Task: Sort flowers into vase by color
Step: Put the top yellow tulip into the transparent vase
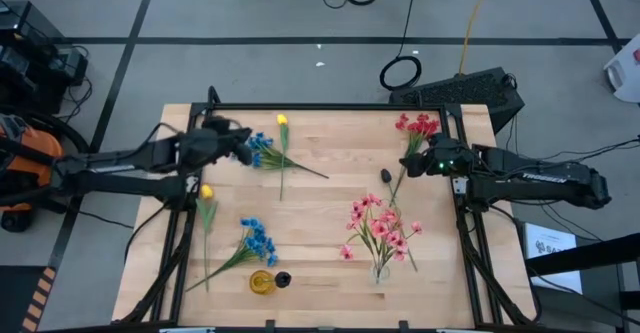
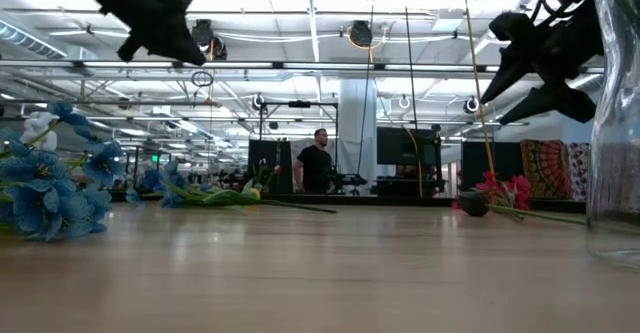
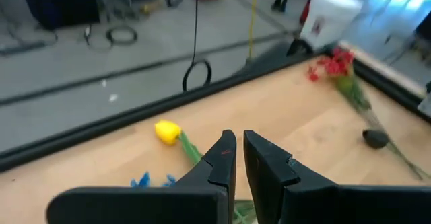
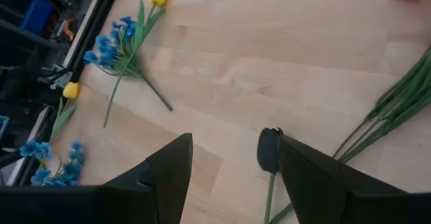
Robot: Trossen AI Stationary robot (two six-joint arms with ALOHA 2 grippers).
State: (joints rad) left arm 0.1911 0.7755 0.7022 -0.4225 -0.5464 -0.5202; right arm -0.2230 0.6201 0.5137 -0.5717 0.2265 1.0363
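Observation:
Next, my left gripper closes on the tulip's stem [image 1: 283, 150] below the yellow blossom, beside the far blue sprig.
Flowers lie flat across the table. A blue sprig [image 1: 262, 151] and a yellow tulip [image 1: 282, 121] rest near the far edge. A second yellow bud [image 1: 207, 191] and another blue sprig [image 1: 257, 238] lie nearer. Red blossoms [image 1: 417, 126] lie far right, with a dark bud [image 4: 269, 150] by their stems. Pink flowers [image 1: 380, 223] stand in a glass vase [image 1: 380, 271]. My left gripper [image 3: 239, 153] hovers slightly open and empty over the far blue sprig. My right gripper [image 4: 232, 160] hangs open above the dark bud, touching nothing.
A small yellow vessel [image 1: 262, 282] with a black flower in it stands near the table's near edge. A dark frame [image 1: 330, 107] runs along the far edge. Bare wood lies mid-table [image 1: 320, 223]. A person [image 2: 318, 163] stands far off in the room.

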